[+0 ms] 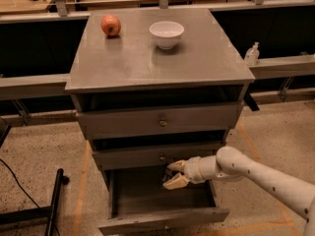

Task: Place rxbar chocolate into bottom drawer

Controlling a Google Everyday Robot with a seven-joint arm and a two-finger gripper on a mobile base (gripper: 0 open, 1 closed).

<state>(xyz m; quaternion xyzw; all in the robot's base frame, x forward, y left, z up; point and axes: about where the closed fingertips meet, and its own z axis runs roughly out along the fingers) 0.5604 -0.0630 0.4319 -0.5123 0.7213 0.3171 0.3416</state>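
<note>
My gripper is going to the open bottom drawer. It will let go of the rxbar chocolate in the middle of the open bottom drawer's bare tray [163, 191].
The bottom drawer [158, 221] of the grey cabinet is pulled out, and its shallow tray looks bare. My gripper [173, 174] reaches in from the right, just under the middle drawer and above the back of the open tray. Its pale fingers [175, 182] close on a small dark bar with pale marks, the rxbar chocolate [167, 173], which is mostly lost against the dark drawer.
A red apple [110, 25] and a white bowl [167, 34] stand on the cabinet top [147, 63]. The two upper drawers with knobs [162, 122] are shut. A black stand [53, 203] lies on the floor at the left. A bottle [252, 54] stands on the ledge at the right.
</note>
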